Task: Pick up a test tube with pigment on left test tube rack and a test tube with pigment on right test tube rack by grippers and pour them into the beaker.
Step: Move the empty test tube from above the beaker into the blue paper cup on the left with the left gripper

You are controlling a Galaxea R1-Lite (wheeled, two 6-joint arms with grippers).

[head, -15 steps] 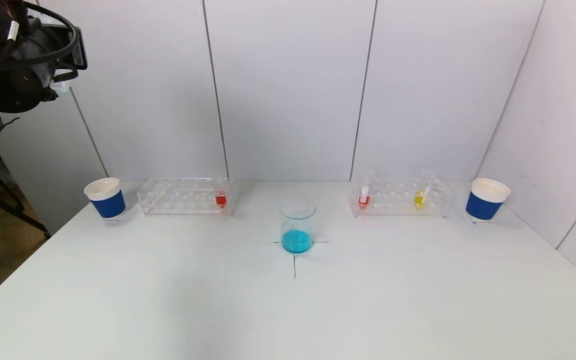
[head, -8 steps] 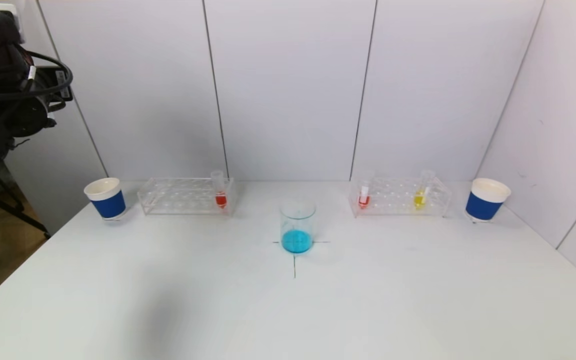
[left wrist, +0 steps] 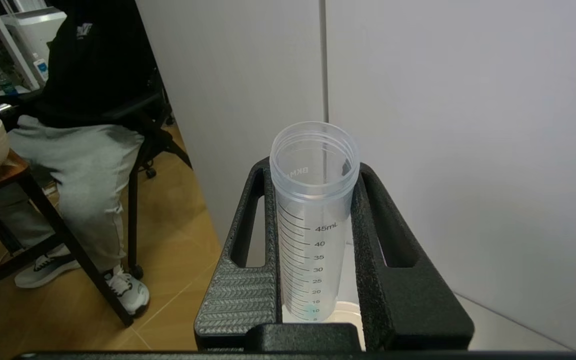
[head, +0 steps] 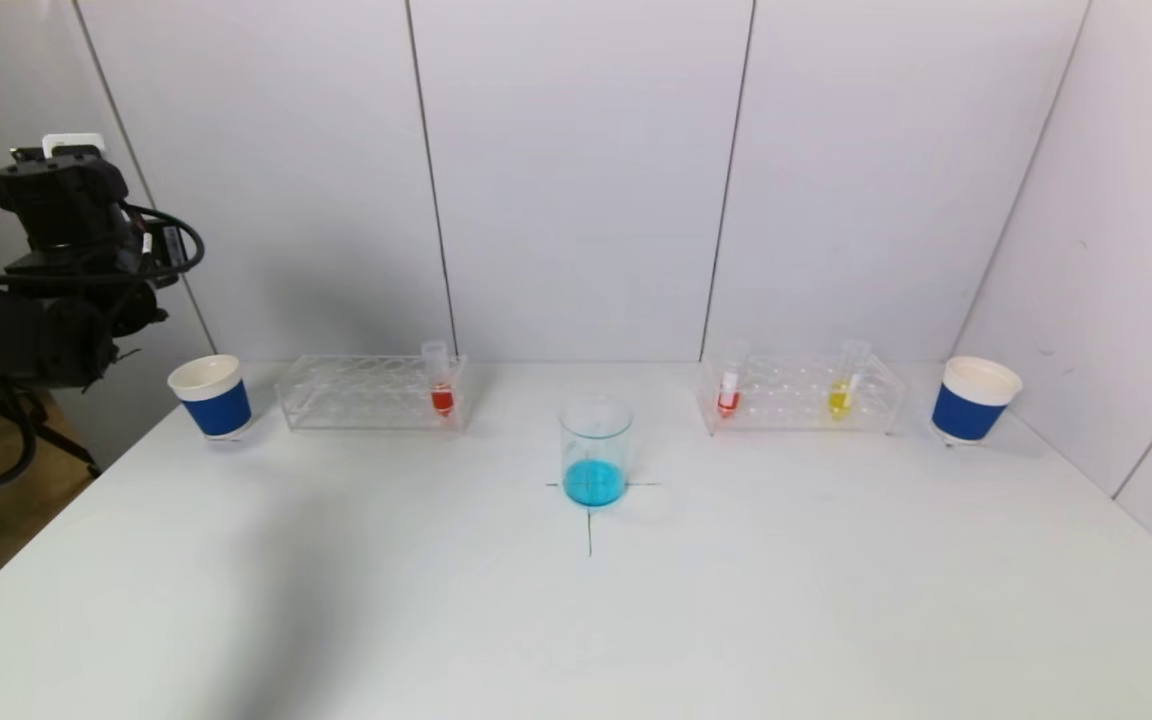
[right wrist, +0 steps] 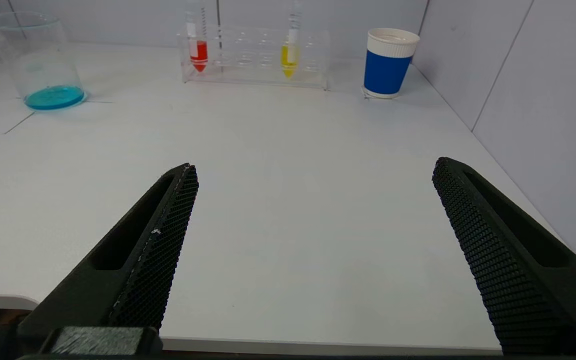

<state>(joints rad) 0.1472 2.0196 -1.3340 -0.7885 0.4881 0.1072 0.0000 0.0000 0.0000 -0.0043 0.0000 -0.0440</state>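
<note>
Next, I let go of the graduated tube with my left gripper inside the blue-banded paper cup (head: pixel 205 379) (left wrist: pixel 323 335) below that gripper.
A glass beaker (head: pixel 595 450) with blue liquid stands at the table's middle. The left rack (head: pixel 366 392) holds one tube with red pigment (head: pixel 440 385). The right rack (head: pixel 801 395) holds a red tube (head: pixel 729 390) and a yellow tube (head: pixel 844 385). My left arm (head: pixel 66 290) is raised at the far left, beyond the table edge. My left gripper (left wrist: pixel 314 167) is shut on a nearly empty graduated tube (left wrist: pixel 313 220), held upright over a white cup rim (left wrist: pixel 343 310). My right gripper (right wrist: pixel 313 170) is open and empty, low over the table's front right.
A blue-banded paper cup (head: pixel 211 397) stands left of the left rack, and another (head: pixel 974 400) stands right of the right rack. White walls close the back and right side. A seated person (left wrist: pixel 83 125) and a chair are off the table's left.
My left arm has come down and a little to the right at the far left of the head view, toward the left cup. Nothing on the table has moved.
</note>
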